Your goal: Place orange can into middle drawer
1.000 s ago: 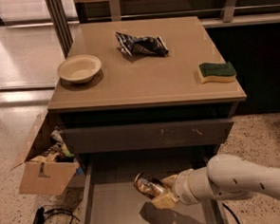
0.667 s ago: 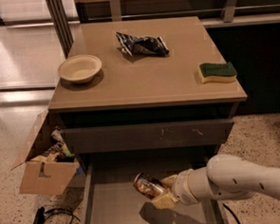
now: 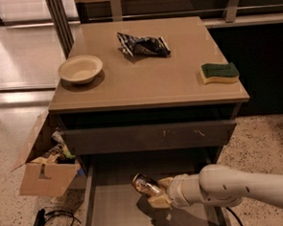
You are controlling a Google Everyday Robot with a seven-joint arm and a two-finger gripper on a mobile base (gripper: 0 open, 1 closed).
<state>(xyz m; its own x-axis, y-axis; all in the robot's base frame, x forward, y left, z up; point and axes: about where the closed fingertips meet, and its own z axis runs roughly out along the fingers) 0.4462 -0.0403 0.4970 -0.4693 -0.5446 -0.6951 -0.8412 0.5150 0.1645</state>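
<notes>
I should have my gripper lower the orange can next and only then release it close to the center of the open middle drawer's bottom (image 3: pixel 154 190). The can still hangs too high above that drawer bottom now.
The orange can (image 3: pixel 143 183) is a shiny coppery can with a silvery end, tilted on its side over the open middle drawer (image 3: pixel 114 212), a wide grey-brown tray pulled out below the counter. My gripper (image 3: pixel 155 192) comes in from the right on a white arm and is shut on the can, its pale fingers (image 3: pixel 159 201) around the can's right end. The can hangs well above the drawer floor near the drawer's middle back. Its shadow lies on the floor beneath.
A closed grey drawer front (image 3: pixel 148 137) with pale scratches sits above the open drawer. On the countertop are a cream bowl (image 3: pixel 80 69), a dark blue foil snack bag (image 3: pixel 142 44) and a green-yellow sponge (image 3: pixel 219 72). A cardboard box (image 3: pixel 46 171) and cables (image 3: pixel 40 225) lie on the floor at left.
</notes>
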